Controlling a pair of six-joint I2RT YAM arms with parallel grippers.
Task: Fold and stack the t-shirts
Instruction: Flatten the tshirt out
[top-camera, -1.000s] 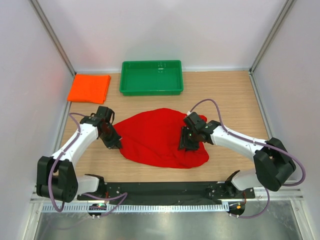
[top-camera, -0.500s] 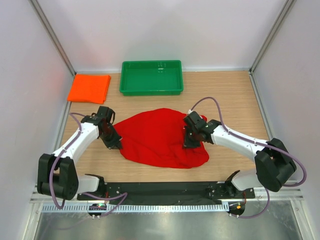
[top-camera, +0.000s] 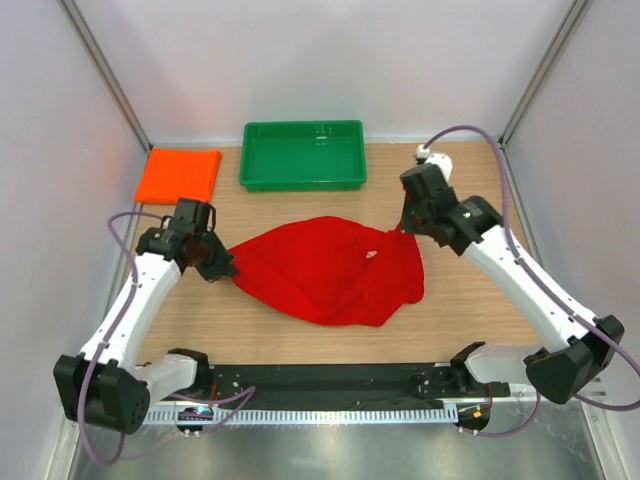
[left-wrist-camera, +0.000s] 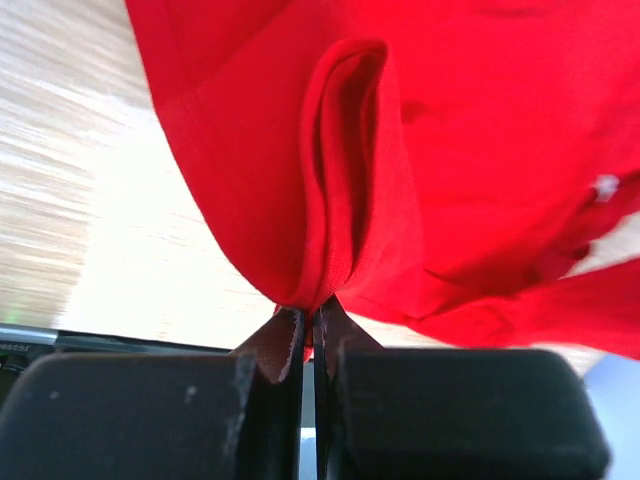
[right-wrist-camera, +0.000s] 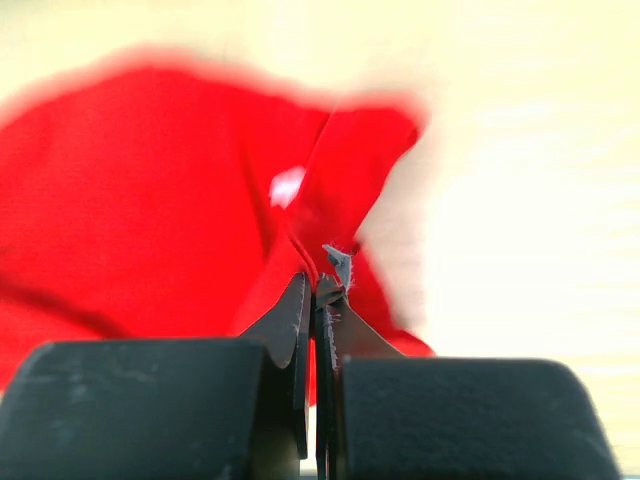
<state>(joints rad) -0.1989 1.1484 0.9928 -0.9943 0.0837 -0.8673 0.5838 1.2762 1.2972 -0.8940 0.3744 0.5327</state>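
Observation:
I have a bunched fold at the red t-shirt's edge in my left gripper, so I need to lower the fold, open and pinch that edge (left-wrist-camera: 235, 250) again before both grippers lift.
The red t-shirt (top-camera: 325, 270) lies mostly on the middle of the table, with only its gripped edges lifted by both grippers. My left gripper (top-camera: 222, 268) is shut on its left edge; the pinched fold shows in the left wrist view (left-wrist-camera: 340, 200). My right gripper (top-camera: 405, 226) is shut on its far right corner, and the red cloth shows in the right wrist view (right-wrist-camera: 150, 200), blurred. A white label (top-camera: 371, 254) shows near that corner. The orange t-shirt (top-camera: 179, 175) lies folded flat at the far left.
A green plastic tray (top-camera: 303, 178) stands at the back centre, right of the orange shirt. White walls with metal posts close the left, right and back sides. A black rail (top-camera: 320, 380) runs along the near edge.
Both arms have lifted and pulled apart. The right gripper swung far back and right with the shirt corner; the left moved left and back. The shirt was already spread out on the table, and its right part went back and right.

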